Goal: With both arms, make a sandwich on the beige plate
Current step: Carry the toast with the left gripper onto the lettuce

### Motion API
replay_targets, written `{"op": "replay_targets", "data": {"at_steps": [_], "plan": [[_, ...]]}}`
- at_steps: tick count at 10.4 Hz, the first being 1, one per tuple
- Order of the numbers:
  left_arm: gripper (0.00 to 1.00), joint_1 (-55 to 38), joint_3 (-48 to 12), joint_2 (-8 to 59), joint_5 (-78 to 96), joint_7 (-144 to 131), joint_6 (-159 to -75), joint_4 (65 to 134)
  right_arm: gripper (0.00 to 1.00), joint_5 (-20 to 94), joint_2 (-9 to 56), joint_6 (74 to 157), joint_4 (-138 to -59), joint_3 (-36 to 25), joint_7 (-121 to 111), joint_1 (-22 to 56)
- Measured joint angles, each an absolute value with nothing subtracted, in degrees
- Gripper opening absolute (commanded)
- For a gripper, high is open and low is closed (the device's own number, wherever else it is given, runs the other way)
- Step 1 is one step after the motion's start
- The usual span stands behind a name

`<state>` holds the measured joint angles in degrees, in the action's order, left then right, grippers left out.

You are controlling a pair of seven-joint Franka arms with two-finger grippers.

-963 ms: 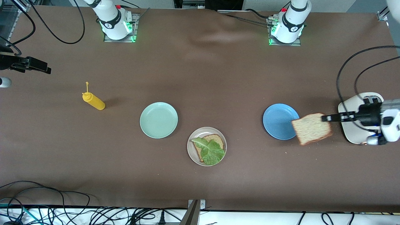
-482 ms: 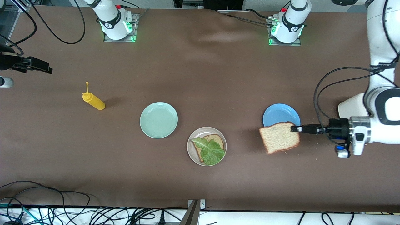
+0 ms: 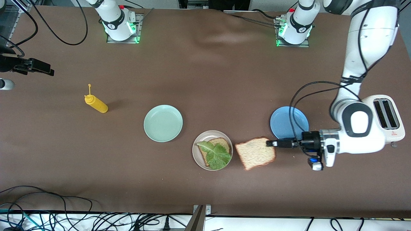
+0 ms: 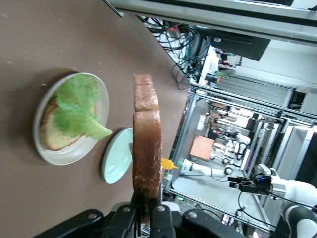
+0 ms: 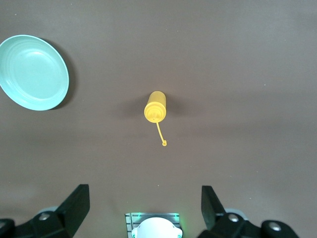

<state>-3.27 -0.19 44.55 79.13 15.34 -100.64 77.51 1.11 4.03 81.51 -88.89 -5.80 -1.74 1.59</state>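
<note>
Next, I release the brown bread slice from my left gripper on top of the green lettuce leaf (image 3: 215, 154) (image 4: 75, 110) on the beige plate.
My left gripper (image 3: 271, 143) is shut on the edge of a brown bread slice (image 3: 255, 153) and holds it in the air just beside the beige plate (image 3: 196, 155), toward the left arm's end. On the plate lies another bread slice (image 3: 222, 142) with a green lettuce leaf (image 3: 216, 155) on top. The left wrist view shows the held slice (image 4: 147, 148) edge-on between the fingers, with the plate's rim (image 4: 64, 156) and the lettuce (image 4: 79, 106) below. My right gripper (image 3: 48, 71) waits open and empty, high at the right arm's end; its own view (image 5: 143, 196) looks down on the mint-green plate and the yellow mustard bottle on the table.
A mint-green plate (image 3: 163, 123) sits beside the beige plate, a blue plate (image 3: 285, 120) under the left arm's cable, a white toaster (image 3: 387, 117) at the left arm's end. A yellow mustard bottle (image 3: 96, 104) stands upright toward the right arm's end. Cables run along the front edge.
My left arm has carried the bread slice from beside the toaster, past the blue plate, to just beside the beige plate. The right gripper has not moved.
</note>
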Motion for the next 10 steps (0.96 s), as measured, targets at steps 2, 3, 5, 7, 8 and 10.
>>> {"op": "replay_targets", "data": {"at_steps": [2,3,5,7,8,10], "plan": [[0.00,-5.60,-0.20,46.49,82.38,20.34,-102.91,77.53,1.00,1.11,4.04,81.51,-88.89,-5.79,-1.75,1.61],[0.00,-6.77,-0.21,46.85,82.65,21.20,-105.31,77.53,1.00,1.11,4.04,81.51,-88.89,-5.80,-1.75,1.61],[0.00,-9.19,-0.19,47.49,83.71,21.62,-108.45,77.57,1.00,1.11,4.04,81.51,-88.89,-5.80,-1.75,1.61],[0.00,-11.54,-0.20,49.04,84.74,22.13,-110.64,77.61,1.00,1.11,4.04,81.51,-88.89,-5.79,-1.75,1.62],[0.00,-12.66,-0.20,49.60,85.69,22.43,-112.56,77.61,1.00,1.11,4.04,81.51,-88.89,-5.79,-1.75,1.62],[0.00,-15.16,-0.20,50.22,87.46,22.69,-116.20,77.61,1.00,1.11,4.04,81.51,-88.89,-5.80,-1.75,1.62]]}}
